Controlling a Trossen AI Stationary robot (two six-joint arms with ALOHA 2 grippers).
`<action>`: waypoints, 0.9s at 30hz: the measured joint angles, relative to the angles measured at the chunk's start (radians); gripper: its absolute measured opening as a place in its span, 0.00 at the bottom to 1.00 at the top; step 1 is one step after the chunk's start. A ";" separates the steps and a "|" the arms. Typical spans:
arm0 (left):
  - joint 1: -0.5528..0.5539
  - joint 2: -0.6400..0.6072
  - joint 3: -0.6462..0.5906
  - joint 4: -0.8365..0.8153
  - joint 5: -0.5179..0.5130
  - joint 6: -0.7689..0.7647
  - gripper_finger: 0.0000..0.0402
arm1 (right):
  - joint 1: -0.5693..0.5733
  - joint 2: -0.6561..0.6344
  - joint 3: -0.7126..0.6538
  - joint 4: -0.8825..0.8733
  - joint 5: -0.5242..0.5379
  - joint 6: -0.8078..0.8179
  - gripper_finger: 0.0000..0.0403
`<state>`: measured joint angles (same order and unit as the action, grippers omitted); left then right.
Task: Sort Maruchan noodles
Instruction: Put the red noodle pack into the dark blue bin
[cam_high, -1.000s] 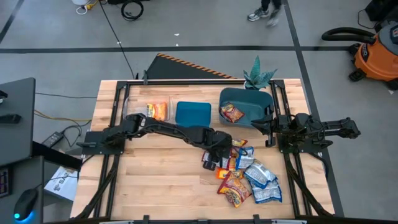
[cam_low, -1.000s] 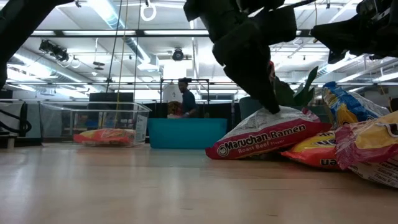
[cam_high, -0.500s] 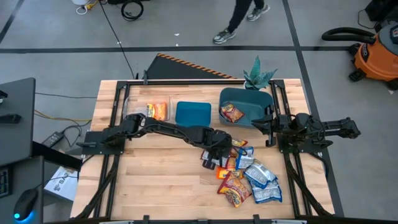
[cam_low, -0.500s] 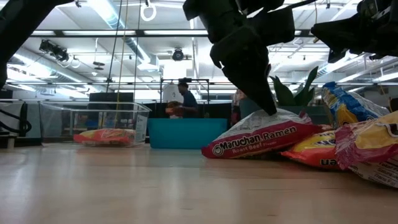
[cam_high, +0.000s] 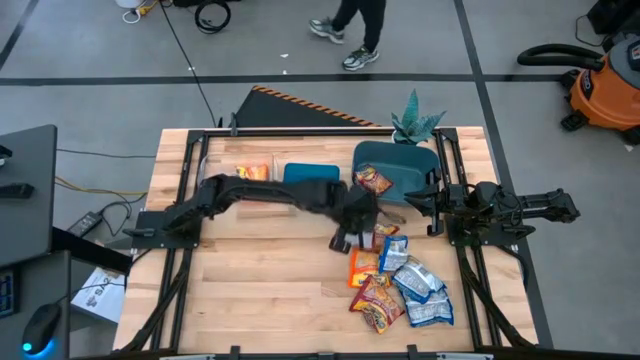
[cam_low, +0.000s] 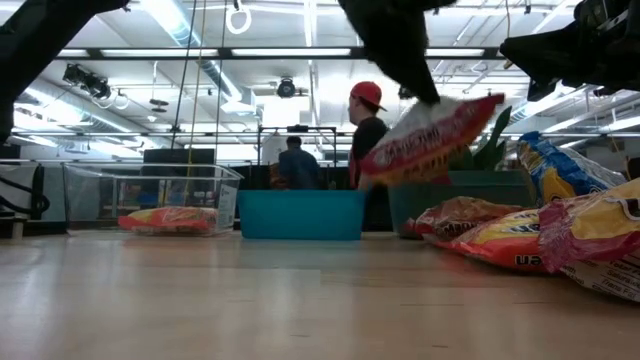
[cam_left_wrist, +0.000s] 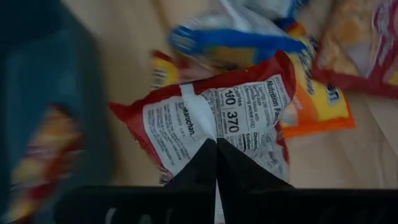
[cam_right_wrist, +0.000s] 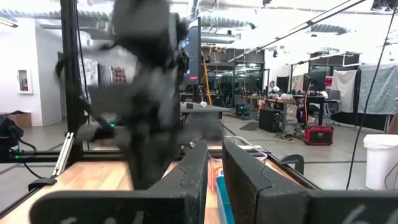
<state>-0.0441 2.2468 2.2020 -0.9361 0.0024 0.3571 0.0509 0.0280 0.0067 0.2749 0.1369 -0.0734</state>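
My left gripper should release the red-and-silver Maruchan noodle packet against the red packet in the teal bin (cam_high: 393, 180) (cam_left_wrist: 46, 107).
My left gripper (cam_left_wrist: 216, 149) is shut on a red-and-silver Maruchan noodle packet (cam_low: 435, 140), held above the table near the teal bin (cam_high: 395, 160). More Maruchan noodles in orange, red and blue wrappers lie in a pile (cam_high: 395, 285) on the table's right near part. One red packet (cam_high: 373, 181) lies in the teal bin and an orange one (cam_high: 256, 176) in the clear bin. The blue bin (cam_high: 310, 181) stands between them. My right gripper (cam_right_wrist: 215, 171) waits at the table's right edge, its fingers a narrow gap apart with nothing between them. My left gripper pinches the packet between its two fingers at its upper edge (cam_low: 425, 104), on the printed back side (cam_left_wrist: 214, 134). The fingers come from above, slanting down. The packet hangs tilted below them, clear of the table and of the pile.
A potted plant (cam_high: 414, 121) stands at the far edge behind the teal bin. Black frame rails (cam_high: 452, 190) run along both sides of the table. A person in a red cap (cam_low: 368, 120) walks in the room beyond. Bare wood (cam_high: 260, 290) lies at the near left.
My left gripper has shut on the red-and-silver packet and risen with it, moving toward the far edge and the teal bin. The packet, which lay on the table at the pile's edge, now hangs tilted and lifted clear.
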 joint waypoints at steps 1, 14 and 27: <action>0.012 0.000 0.038 -0.028 -0.001 0.004 0.02 | 0.000 0.000 0.000 0.000 0.000 0.000 0.14; 0.215 -0.022 0.129 0.168 0.036 0.106 0.02 | 0.000 0.000 0.000 0.000 0.000 0.000 0.14; 0.329 0.144 0.126 0.248 0.072 0.017 0.03 | 0.000 0.000 0.000 0.000 0.000 0.000 0.14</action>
<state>0.2852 2.3912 2.3283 -0.6883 0.0746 0.3745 0.0509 0.0277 0.0067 0.2750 0.1368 -0.0736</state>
